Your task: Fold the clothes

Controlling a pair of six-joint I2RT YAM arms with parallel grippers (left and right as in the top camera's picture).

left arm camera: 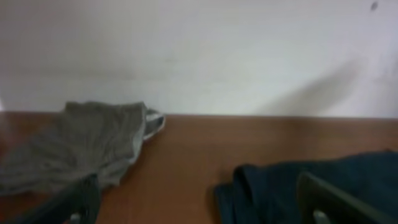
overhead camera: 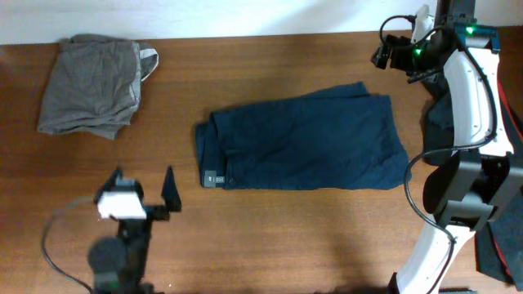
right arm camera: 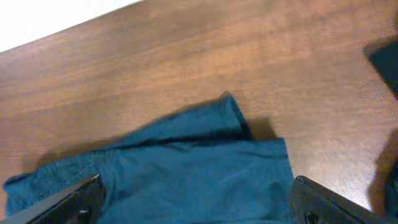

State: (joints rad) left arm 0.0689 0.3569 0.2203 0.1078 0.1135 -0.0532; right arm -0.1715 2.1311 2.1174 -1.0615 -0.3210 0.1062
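Observation:
The robot's left gripper will close on the middle of the trousers' end (overhead camera: 209, 147) that faces the grey garment, just past the small pale label.
Dark navy trousers (overhead camera: 302, 143) lie folded flat in the middle of the table, with a small pale label (overhead camera: 212, 179) at their front left corner. My left gripper (overhead camera: 144, 180) is open and empty, high over the bare table in front of and left of them. Its wrist view shows the navy cloth (left arm camera: 280, 190) ahead to the right. My right gripper (overhead camera: 384, 55) is raised above the trousers' far right corner. In the right wrist view its fingers (right arm camera: 199, 210) are spread wide over the navy fabric (right arm camera: 193, 174) and hold nothing.
A folded grey garment (overhead camera: 94, 82) lies at the far left corner and also shows in the left wrist view (left arm camera: 81, 143). Dark cloth (overhead camera: 500, 253) lies at the right edge by the right arm's base. A white wall (left arm camera: 199, 50) stands behind the table.

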